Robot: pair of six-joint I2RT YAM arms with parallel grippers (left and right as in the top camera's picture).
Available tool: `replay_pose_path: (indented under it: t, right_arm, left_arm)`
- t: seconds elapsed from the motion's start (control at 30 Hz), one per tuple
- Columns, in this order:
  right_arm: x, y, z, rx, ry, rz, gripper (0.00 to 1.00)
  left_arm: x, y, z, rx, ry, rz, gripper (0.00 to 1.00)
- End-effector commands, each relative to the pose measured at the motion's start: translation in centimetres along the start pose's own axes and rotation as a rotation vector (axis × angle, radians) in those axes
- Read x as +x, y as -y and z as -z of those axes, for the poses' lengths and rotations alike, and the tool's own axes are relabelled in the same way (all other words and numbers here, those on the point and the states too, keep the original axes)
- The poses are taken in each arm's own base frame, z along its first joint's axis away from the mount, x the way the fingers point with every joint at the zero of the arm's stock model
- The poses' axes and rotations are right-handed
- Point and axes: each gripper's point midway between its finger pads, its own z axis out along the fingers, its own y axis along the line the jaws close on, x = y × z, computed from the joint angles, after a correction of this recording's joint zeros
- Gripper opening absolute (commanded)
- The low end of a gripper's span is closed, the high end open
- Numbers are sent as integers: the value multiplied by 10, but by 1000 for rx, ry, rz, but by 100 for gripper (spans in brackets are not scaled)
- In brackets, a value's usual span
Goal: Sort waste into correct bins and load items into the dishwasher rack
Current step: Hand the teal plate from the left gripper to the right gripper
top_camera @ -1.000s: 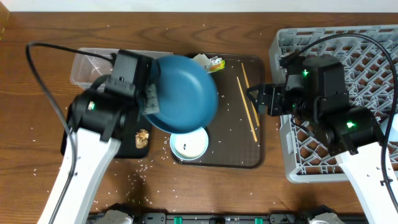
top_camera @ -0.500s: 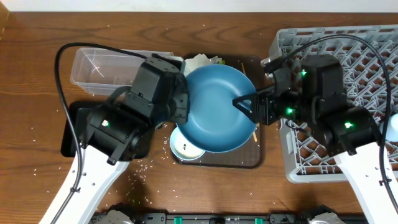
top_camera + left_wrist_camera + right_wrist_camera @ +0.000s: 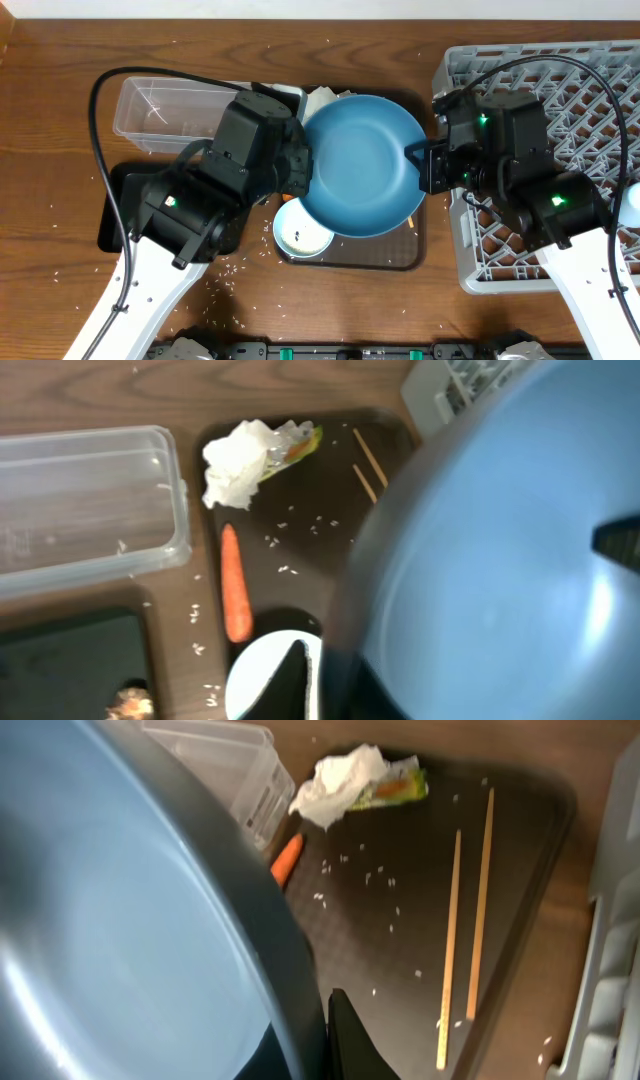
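Note:
Next, my right gripper stands the large blue plate between the wires in the grey dishwasher rack's back half [image 3: 574,116].
The large blue plate [image 3: 360,165] hangs tilted above the brown serving tray [image 3: 390,255], between both arms. My right gripper [image 3: 415,165] is shut on its right rim; in the right wrist view one finger [image 3: 340,1030] presses the rim of the plate [image 3: 120,920]. My left gripper [image 3: 300,175] straddles the left rim. In the left wrist view one finger [image 3: 303,670] stands beside the plate [image 3: 500,560]; the other is hidden, so its hold is unclear. On the tray lie the napkin with wrapper [image 3: 240,460], a carrot [image 3: 236,595], chopsticks [image 3: 465,940], rice grains [image 3: 300,525] and the white bowl [image 3: 300,235].
The clear tub [image 3: 165,115] stands at the back left, with the black tray [image 3: 115,215] in front of it holding brownish scraps [image 3: 130,703]. The grey dishwasher rack [image 3: 590,110] fills the right side, under my right arm. Rice is scattered on the wooden table.
My left arm carried the blue plate rightward over the tray. My right gripper moved in and shut on the plate's right rim.

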Motion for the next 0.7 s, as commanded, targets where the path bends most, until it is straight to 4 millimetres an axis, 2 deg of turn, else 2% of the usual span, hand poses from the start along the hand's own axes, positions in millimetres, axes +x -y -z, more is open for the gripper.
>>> replay_pose_path:
  t: [0.0,0.07,0.13,0.23,0.3,0.4,0.43,0.53,0.67]
  right_arm:
    - [-14,3,19,43,89,46,1]
    - [-22,29,33,191,148,17,1]
    - [-29,71,54,423,214,-43,1]
    - [-33,135,101,817,309,-125,1]
    - [-37,166,137,1055,375,-163,1]
    - [-43,197,191,1365,499,-239,1]
    - [-45,204,203,1431,536,-266,1]
    - [-58,224,222,1556,598,-293,1]
    - [-75,251,221,1646,528,-210,1]
  left_arm:
    - [-11,0,15,6,56,4,60]
    - [-11,0,18,8,63,4,73]
    - [-12,0,23,13,78,4,87]
    - [-16,1,34,25,114,5,92]
    - [-18,2,43,34,141,6,94]
    - [-20,2,56,45,175,7,96]
    - [-20,2,59,48,183,7,96]
    - [-19,2,68,53,199,8,97]
    - [-16,1,75,56,205,8,97]
